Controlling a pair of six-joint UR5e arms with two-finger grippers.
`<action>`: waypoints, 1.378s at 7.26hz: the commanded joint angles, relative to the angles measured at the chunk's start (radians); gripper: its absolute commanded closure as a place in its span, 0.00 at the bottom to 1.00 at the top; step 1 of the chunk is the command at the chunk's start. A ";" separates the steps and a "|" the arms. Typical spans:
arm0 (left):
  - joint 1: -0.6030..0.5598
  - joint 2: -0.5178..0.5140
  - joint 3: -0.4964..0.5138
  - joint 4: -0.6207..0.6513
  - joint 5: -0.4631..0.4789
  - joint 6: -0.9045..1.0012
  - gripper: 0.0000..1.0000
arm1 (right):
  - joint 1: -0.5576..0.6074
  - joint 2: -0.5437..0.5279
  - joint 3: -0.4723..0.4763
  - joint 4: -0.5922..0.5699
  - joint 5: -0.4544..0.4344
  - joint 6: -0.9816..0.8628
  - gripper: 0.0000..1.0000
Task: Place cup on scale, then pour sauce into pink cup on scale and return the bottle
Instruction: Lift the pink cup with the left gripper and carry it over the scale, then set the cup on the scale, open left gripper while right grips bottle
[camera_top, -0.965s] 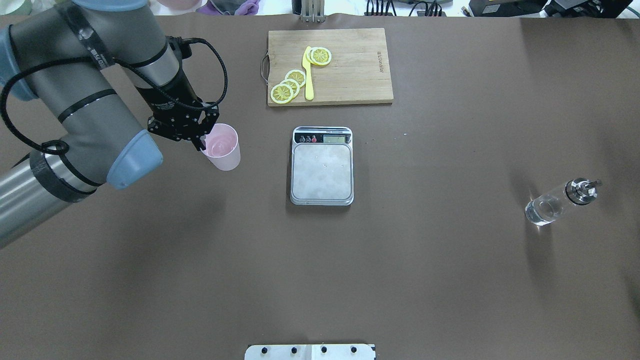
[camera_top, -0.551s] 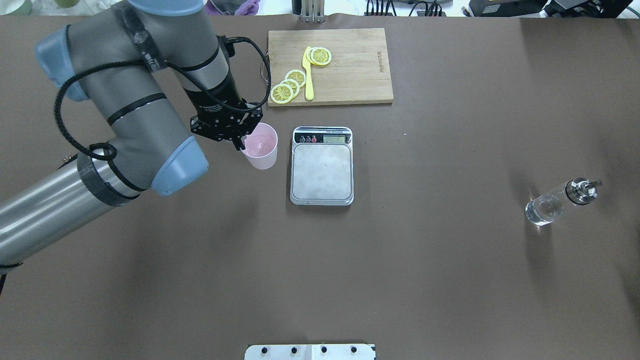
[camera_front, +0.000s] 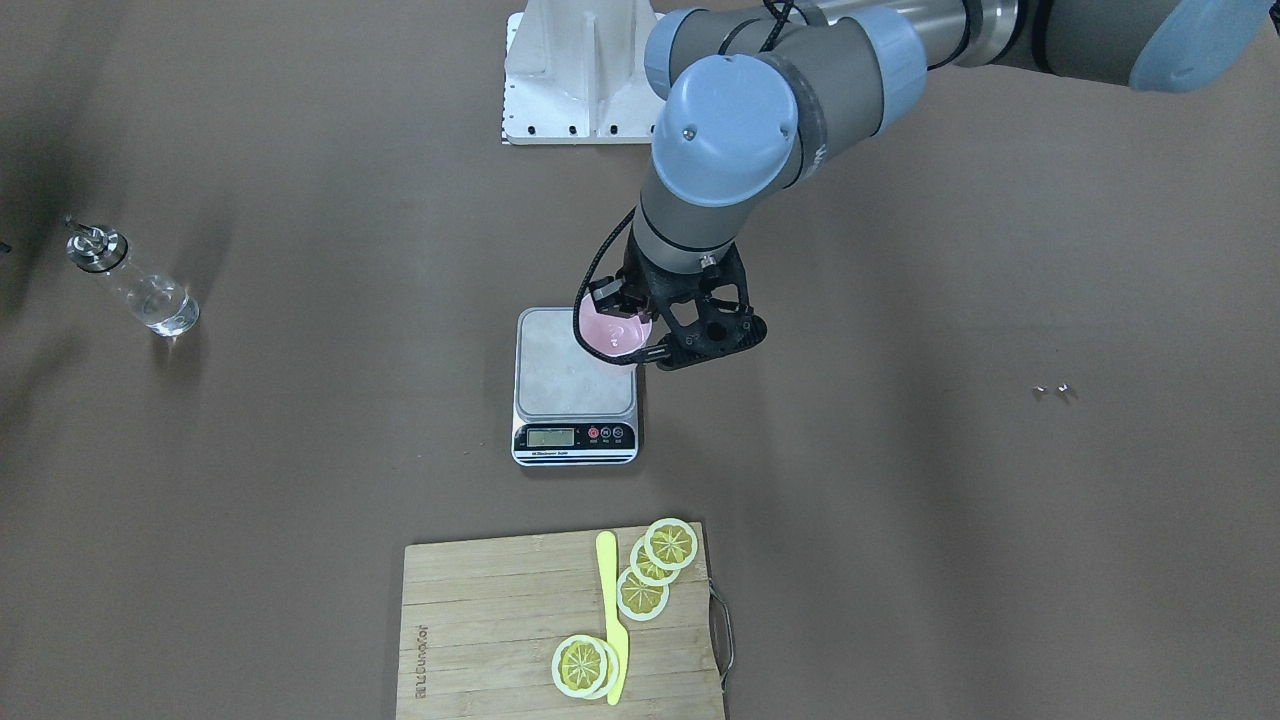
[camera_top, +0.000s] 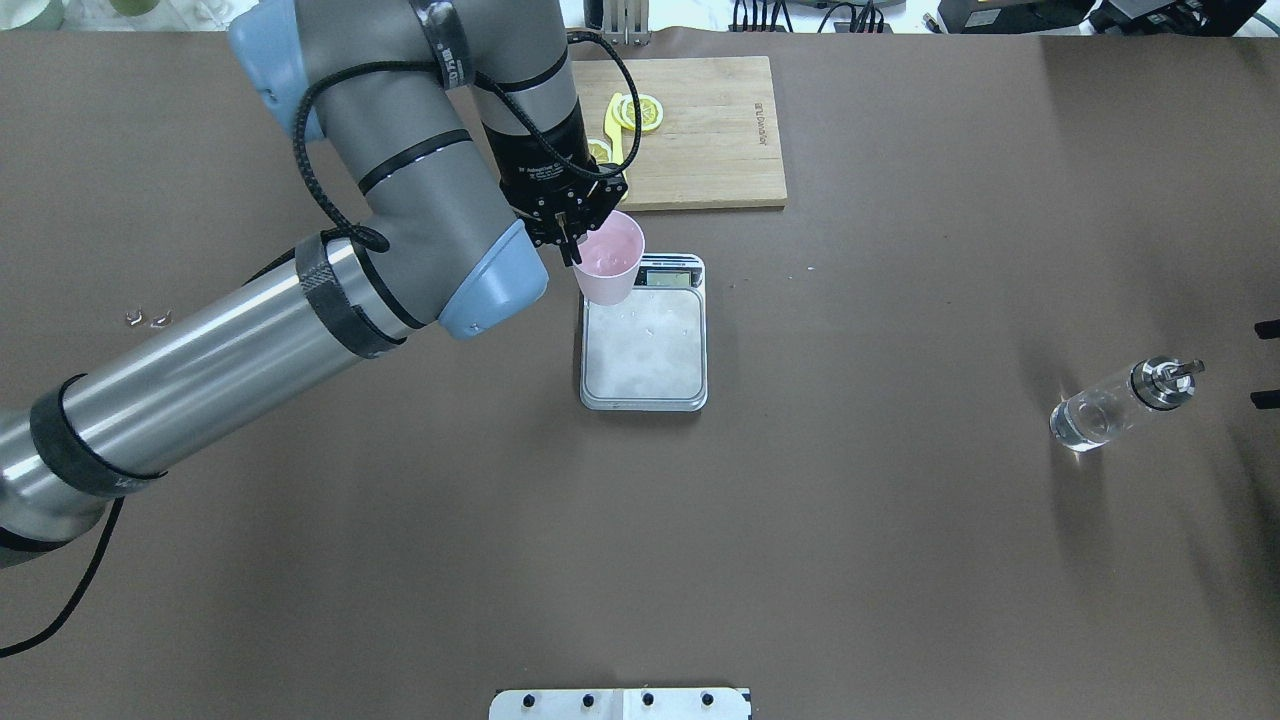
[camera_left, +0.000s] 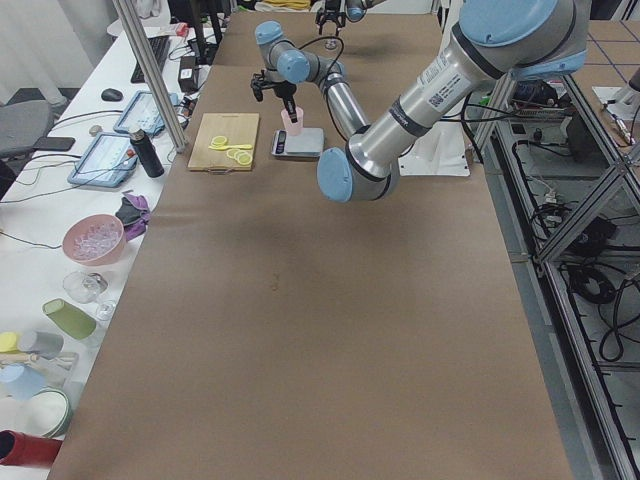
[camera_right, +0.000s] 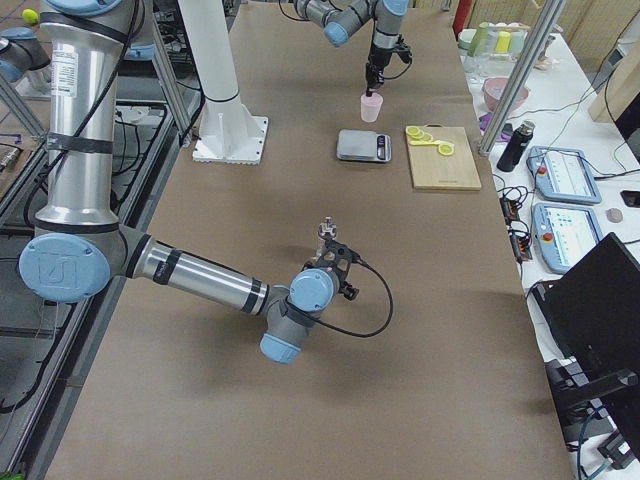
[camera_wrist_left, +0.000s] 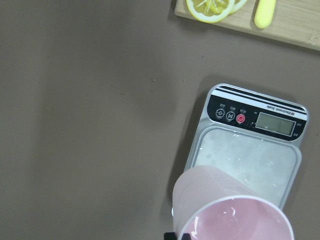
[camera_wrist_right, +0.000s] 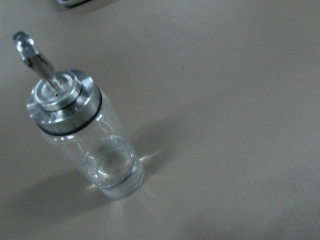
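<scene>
The robot's left gripper should set the pale pink cup down on the middle of the scale's platform (camera_front: 569, 366) (camera_wrist_left: 243, 182).
My left gripper (camera_top: 572, 240) is shut on the rim of the pale pink cup (camera_top: 608, 260) and holds it upright above the far left corner of the scale (camera_top: 645, 350). In the front-facing view the cup (camera_front: 612, 330) hangs over the platform's edge (camera_front: 560, 375). The left wrist view shows the cup (camera_wrist_left: 235, 215) over the scale (camera_wrist_left: 250, 160). The clear bottle (camera_top: 1105, 408) with its metal spout stands at the right and fills the right wrist view (camera_wrist_right: 95, 145). My right gripper (camera_top: 1268, 363) is open just right of the bottle, with only its fingertips showing.
A wooden cutting board (camera_top: 710, 130) with lemon slices (camera_top: 640, 112) and a yellow knife (camera_top: 617, 150) lies behind the scale, partly under my left arm. The robot's base plate (camera_top: 620, 703) is at the near edge. Two small metal bits (camera_top: 145, 319) lie at the left.
My left arm has carried the cup rightward from the table's left to above the scale's far left corner. My right gripper's fingertips have come into the overhead view near the bottle.
</scene>
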 joint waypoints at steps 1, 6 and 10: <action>0.026 -0.017 0.057 -0.070 0.002 -0.061 1.00 | -0.044 0.027 0.001 0.040 -0.043 0.086 0.00; 0.074 -0.014 0.132 -0.195 0.003 -0.136 1.00 | -0.162 0.023 -0.063 0.353 -0.098 0.347 0.00; 0.103 -0.017 0.135 -0.197 0.046 -0.155 1.00 | -0.202 0.017 -0.083 0.454 -0.134 0.361 0.00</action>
